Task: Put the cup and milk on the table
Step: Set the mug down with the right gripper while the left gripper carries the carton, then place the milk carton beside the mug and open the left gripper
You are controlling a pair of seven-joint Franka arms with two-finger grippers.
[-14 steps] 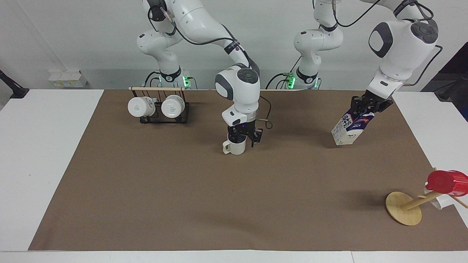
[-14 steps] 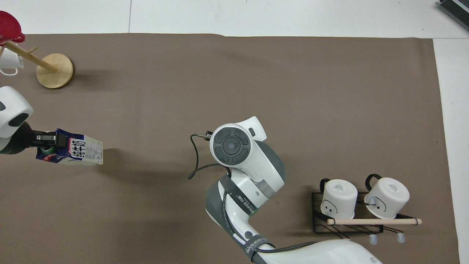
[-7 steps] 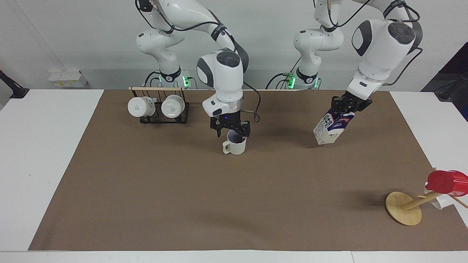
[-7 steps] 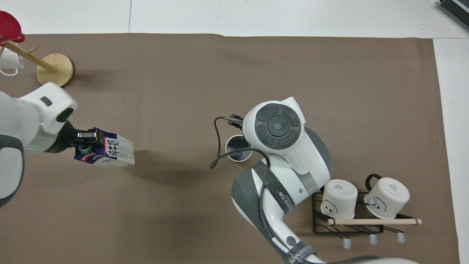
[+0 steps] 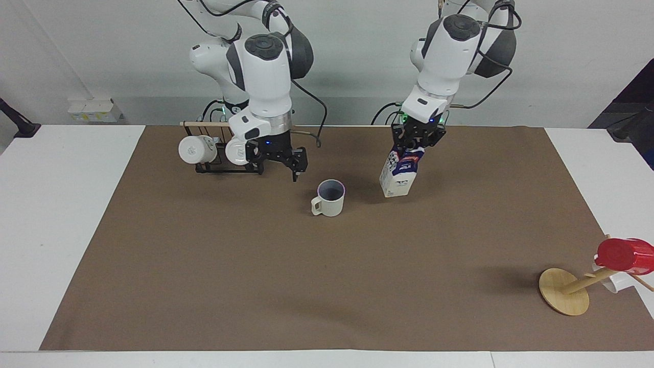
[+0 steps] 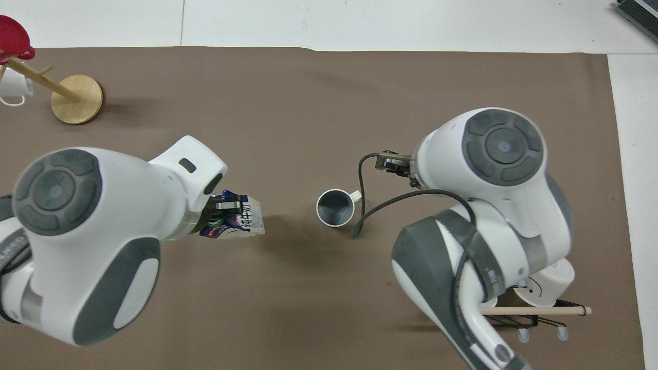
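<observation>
My left gripper is going to put the milk down on the brown sheet (image 6: 280,212) close beside the cream cup, opposite its handle.
The cream cup (image 5: 328,198) stands upright on the brown sheet of the table (image 5: 327,286), handle toward the right arm's end, with nothing touching it. Its grey inside shows in the overhead view (image 6: 335,207). My right gripper (image 5: 278,170) hangs open and empty in the air between the cup and the mug rack. My left gripper (image 5: 416,139) is shut on the dark blue top of the milk (image 5: 400,174). The carton hangs slightly tilted beside the cup, its bottom well clear of the sheet. From overhead the milk (image 6: 237,222) shows under the left wrist.
A black wire rack (image 5: 222,166) with two white mugs stands close to the right arm's base. An upright wooden mug tree (image 5: 564,292) with a red cup (image 5: 624,254) stands at the left arm's end, far from the robots.
The right gripper has risen off the cup and drawn back toward the rack. The left arm has carried the milk toward the cup and turned it more upright.
</observation>
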